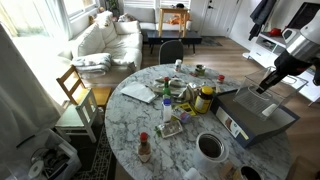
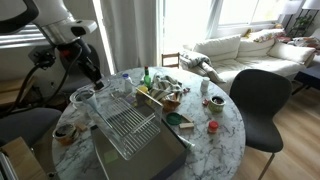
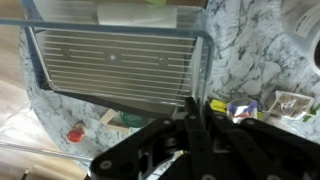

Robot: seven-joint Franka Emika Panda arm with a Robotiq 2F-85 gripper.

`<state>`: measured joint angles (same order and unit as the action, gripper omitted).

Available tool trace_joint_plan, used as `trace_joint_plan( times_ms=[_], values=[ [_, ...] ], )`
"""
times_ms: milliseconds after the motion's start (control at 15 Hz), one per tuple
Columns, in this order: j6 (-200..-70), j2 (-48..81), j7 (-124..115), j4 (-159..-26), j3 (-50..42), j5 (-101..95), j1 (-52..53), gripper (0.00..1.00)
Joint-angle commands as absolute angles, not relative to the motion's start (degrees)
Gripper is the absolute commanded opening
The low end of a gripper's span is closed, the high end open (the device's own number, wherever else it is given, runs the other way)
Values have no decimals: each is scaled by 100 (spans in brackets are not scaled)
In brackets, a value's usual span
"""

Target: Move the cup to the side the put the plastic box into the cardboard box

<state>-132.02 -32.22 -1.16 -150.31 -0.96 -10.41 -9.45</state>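
Note:
My gripper will let go of the plastic box down inside the cardboard box (image 1: 257,112) (image 3: 118,62) that is next to the yellow jar.
The cardboard box (image 1: 250,125) lies on the round marble table, dark inside; it also shows in an exterior view (image 2: 110,160). My gripper (image 1: 262,88) hangs over the box's far edge, as an exterior view (image 2: 95,76) also shows. In the wrist view the fingers (image 3: 193,118) are pressed together on the rim of the clear plastic box (image 3: 203,60), and its slotted bottom shows. The plastic box (image 2: 133,146) hangs just under the fingers. The cup (image 1: 211,147), white-rimmed and dark inside, stands on the table beside the cardboard box (image 2: 68,132).
A yellow jar (image 1: 204,98) and a cluster of small packets and bottles (image 1: 175,100) fill the table's middle (image 2: 160,92). A red-capped bottle (image 1: 144,148) stands near the front edge. A dark chair (image 2: 262,100) and a wooden chair (image 1: 75,90) stand at the table.

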Motion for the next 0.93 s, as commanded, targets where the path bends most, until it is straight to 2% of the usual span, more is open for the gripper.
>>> trace_joint_plan(
  times_ms=[0,533,867],
  values=[
    [-13691,-3174,-403,-15266,-23,-1474,-1138,2],
    [-15067,-2508,-1230,-15477,108,-1732,-1496,2],
    [-15289,-2034,-1325,-15398,141,-1753,-1593,2]
  ],
)
